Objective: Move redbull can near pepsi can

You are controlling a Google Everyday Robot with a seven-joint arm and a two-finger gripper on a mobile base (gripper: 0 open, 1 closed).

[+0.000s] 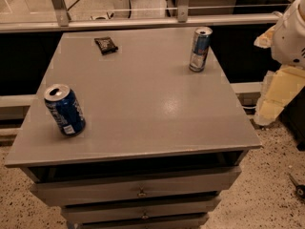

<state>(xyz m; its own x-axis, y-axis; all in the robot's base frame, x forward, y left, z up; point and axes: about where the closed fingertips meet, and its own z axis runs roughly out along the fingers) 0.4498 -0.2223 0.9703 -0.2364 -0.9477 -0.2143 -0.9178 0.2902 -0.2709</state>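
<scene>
I need to move my gripper to the redbull can's middle (199,52) next and close it there, because the redbull can has to move near the pepsi can.
The redbull can (200,49), slim, blue and silver, stands upright at the far right of the grey table top (143,104). The pepsi can (64,109), wider and deep blue with a label patch, stands at the front left of the table, far from the redbull can. My gripper (282,75), white with cream parts, hangs off the table's right side, to the right of the redbull can and touching nothing.
A small dark packet (106,45) lies at the table's far left. Drawers (140,192) run under the table top. A rail and glass wall (143,20) stand behind the table. Speckled floor (267,190) lies at the right.
</scene>
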